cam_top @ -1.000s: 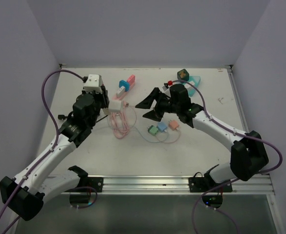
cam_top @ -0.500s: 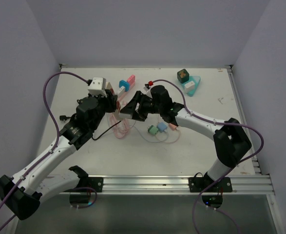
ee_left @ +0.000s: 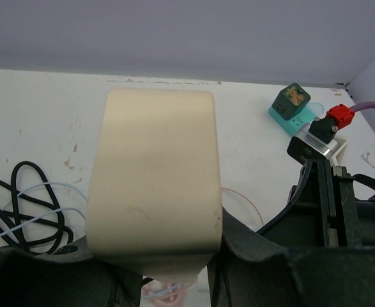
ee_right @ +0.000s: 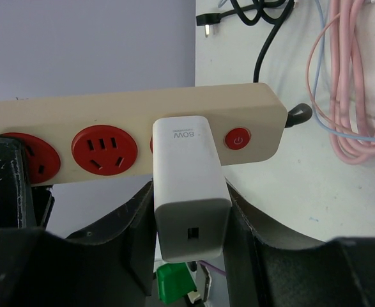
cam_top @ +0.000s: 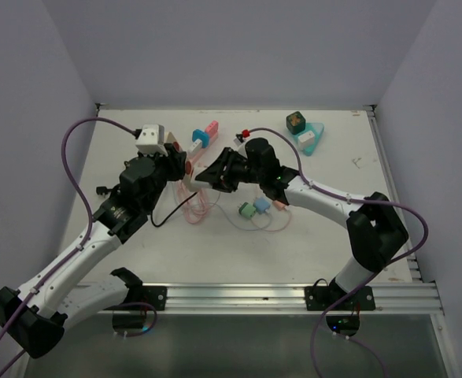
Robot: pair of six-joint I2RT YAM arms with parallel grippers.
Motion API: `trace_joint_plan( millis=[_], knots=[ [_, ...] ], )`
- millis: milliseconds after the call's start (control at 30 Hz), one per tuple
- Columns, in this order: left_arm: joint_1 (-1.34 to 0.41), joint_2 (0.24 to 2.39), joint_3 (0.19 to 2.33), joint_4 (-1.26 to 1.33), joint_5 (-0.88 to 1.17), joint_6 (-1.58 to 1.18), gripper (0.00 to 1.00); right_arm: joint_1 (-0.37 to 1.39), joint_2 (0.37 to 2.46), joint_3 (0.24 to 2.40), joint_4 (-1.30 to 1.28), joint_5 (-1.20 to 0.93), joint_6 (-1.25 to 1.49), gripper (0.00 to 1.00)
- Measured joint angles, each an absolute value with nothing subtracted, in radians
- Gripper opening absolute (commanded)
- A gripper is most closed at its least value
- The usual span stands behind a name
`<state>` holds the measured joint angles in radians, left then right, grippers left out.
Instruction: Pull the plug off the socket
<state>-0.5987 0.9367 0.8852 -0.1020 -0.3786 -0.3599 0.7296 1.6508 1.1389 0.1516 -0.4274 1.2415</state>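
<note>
The white plug will go down on the table (cam_top: 279, 216) just in front of the blue and orange adapters, set there by my right gripper.
The socket is a beige power strip (ee_right: 78, 118) with red outlets and a red switch (ee_right: 237, 139). It is held off the table, and in the left wrist view its back (ee_left: 152, 173) fills the middle. My left gripper (ee_left: 155, 256) is shut on the strip's sides. A white 80W plug (ee_right: 187, 185) sits pushed into the strip next to the switch. My right gripper (ee_right: 190, 211) is shut on this plug, with black fingers (ee_right: 133, 224) pressed on both its sides. From above, the two grippers meet near the plug (cam_top: 193, 151), left gripper (cam_top: 174, 161) facing right gripper (cam_top: 207, 173).
A pink coiled cable (cam_top: 195, 201) lies under the grippers, with a black cord (ee_left: 27, 204) to the left. Small green (cam_top: 248, 209), blue (cam_top: 262, 203) and orange (cam_top: 281, 202) adapters lie right of it. A blue-pink plug (cam_top: 205, 134) and a teal socket block (cam_top: 305, 134) are at the back.
My right gripper swung left to the strip and closed its wide-open jaws on the white plug. The left gripper shifted and tilted the strip slightly.
</note>
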Motion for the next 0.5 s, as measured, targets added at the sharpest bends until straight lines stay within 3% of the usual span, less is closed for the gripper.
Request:
trace_joint_plan(
  millis=[133,200,500],
  knots=[
    [-0.599,0.917,0.865,-0.108,-0.376,-0.379,0.65,0.732,1.648,1.133,0.157,-0.426,1.250,0.00],
    [-0.601,0.897,0.846,-0.112,-0.369,-0.394,0.72,0.735,1.648,1.131,0.158,-0.421,1.255,0.00],
    [-0.605,0.863,0.773,-0.114,-0.328,-0.484,0.78,0.740,1.648,1.125,0.158,-0.410,1.284,0.00]
  ],
)
